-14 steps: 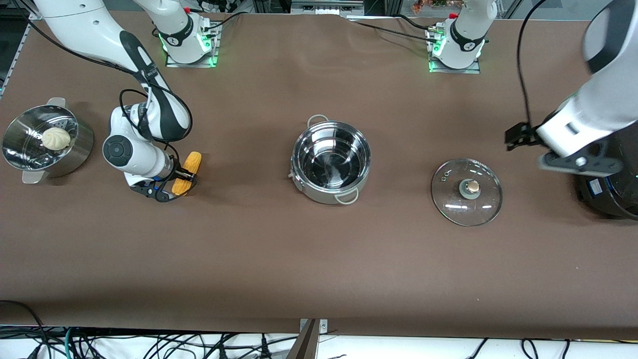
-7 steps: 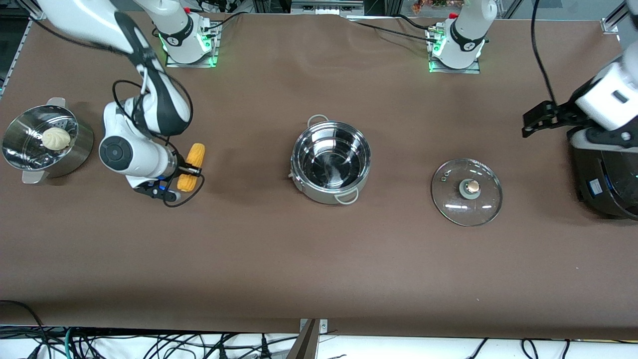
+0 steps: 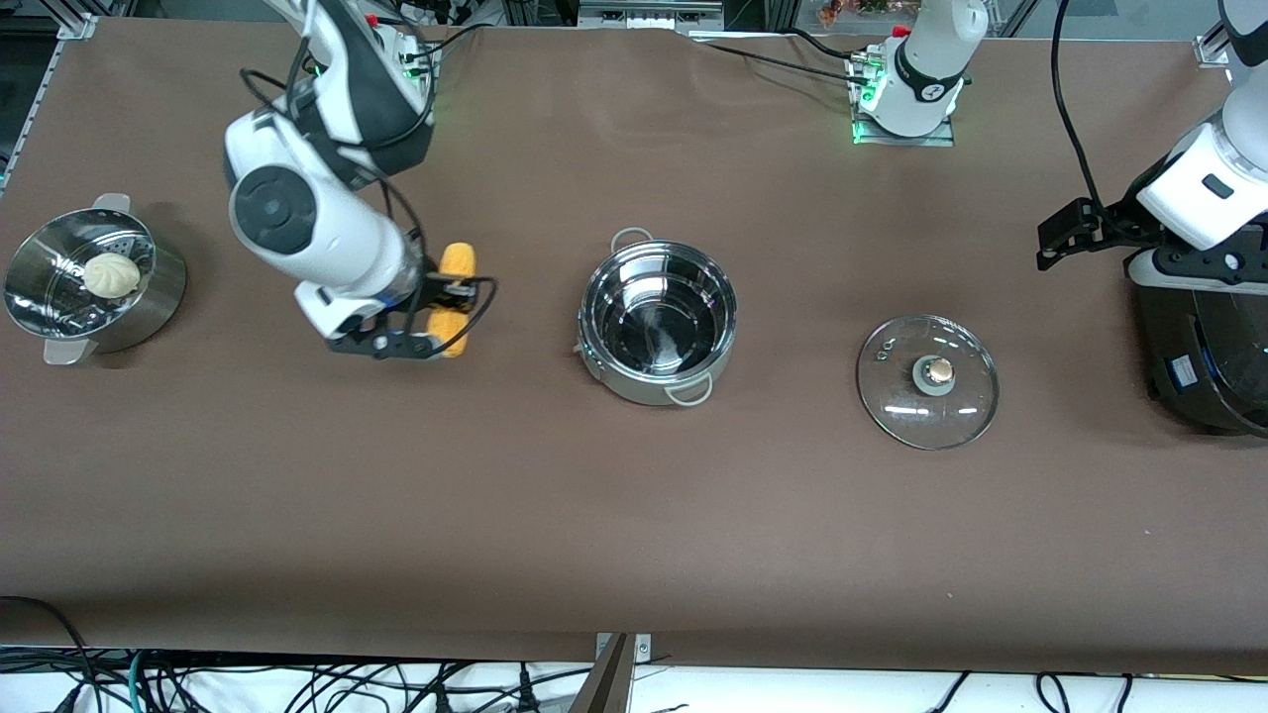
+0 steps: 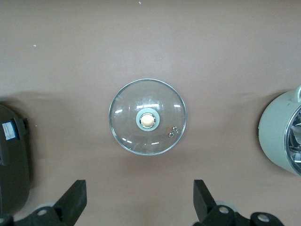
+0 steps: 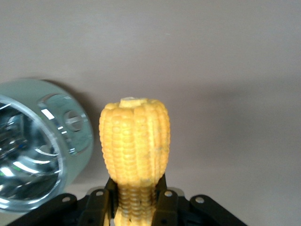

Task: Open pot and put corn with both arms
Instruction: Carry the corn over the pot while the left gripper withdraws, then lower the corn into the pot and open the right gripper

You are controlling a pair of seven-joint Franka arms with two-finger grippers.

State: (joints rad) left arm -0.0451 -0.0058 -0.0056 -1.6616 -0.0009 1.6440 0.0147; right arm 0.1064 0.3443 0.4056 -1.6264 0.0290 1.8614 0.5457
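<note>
I should open my right gripper and let the corn go on the shiny bottom of the open pot (image 3: pixel 671 327) (image 5: pixel 18 157), close to its middle.
The pot (image 3: pixel 658 320) stands open in the middle of the table, empty; it also shows in the right wrist view (image 5: pixel 33 146) and the left wrist view (image 4: pixel 282 141). Its glass lid (image 3: pixel 927 381) lies flat on the table toward the left arm's end, knob up, and shows in the left wrist view (image 4: pixel 147 123). My right gripper (image 3: pixel 436 312) is shut on the corn (image 3: pixel 454 297), held in the air over the table between the steamer bowl and the pot; the cob (image 5: pixel 136 141) sticks out past the fingers. My left gripper (image 4: pixel 139 197) is open and empty, high over the table beside the lid.
A perforated steel steamer bowl (image 3: pixel 149 297) with a white bun (image 3: pixel 110 274) stands at the right arm's end. A big black rice cooker (image 3: pixel 1204 356) stands at the left arm's end, under the left arm.
My right gripper has lifted the corn off the table and carried it toward the pot. My left arm has pulled up and away from the lid, toward the rice cooker.
</note>
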